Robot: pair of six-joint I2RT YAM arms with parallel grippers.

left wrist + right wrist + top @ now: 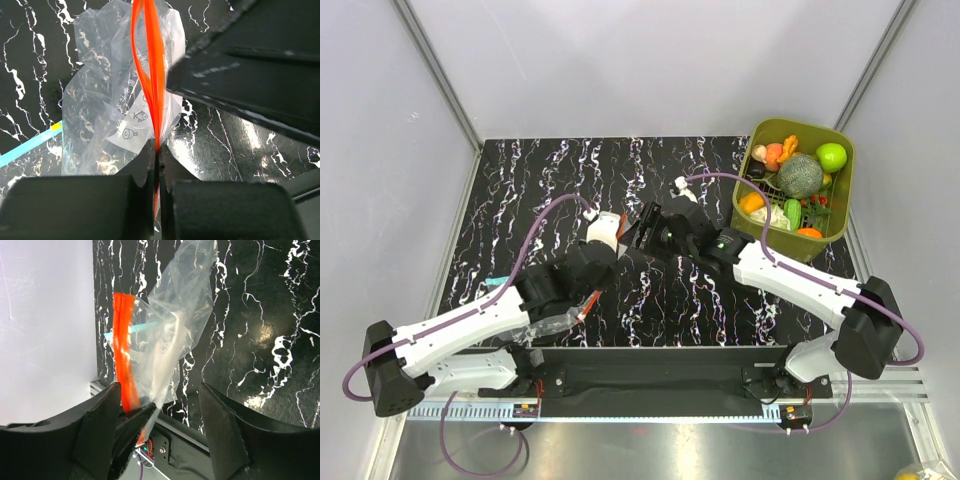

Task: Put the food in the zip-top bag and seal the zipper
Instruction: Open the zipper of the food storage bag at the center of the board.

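Both red-orange zipper pieces are pinched shut in my left gripper; it should open and take one zipper piece [137, 55] while my right gripper holds the other.
The zip-top bag [552, 324] is crinkly clear plastic and lies near the table's front edge, under my left arm. My left gripper [158, 150] is shut on the red-orange zipper [152, 65], and the bag [100, 100] spreads away from the jaws; it looks empty. My right gripper [645, 228] is open and empty, a short way right of the left wrist. In the right wrist view, the bag [185, 305] and the zipper [122, 340] show ahead of its wide jaws. The food [800, 175] sits in the olive-green tub: melon, green apple [831, 156], oranges.
The olive-green tub [840, 215] stands at the back right of the black marbled table [540, 190]. A black rail with a teal tape [30, 145] runs along the near edge. White walls enclose the table on three sides.
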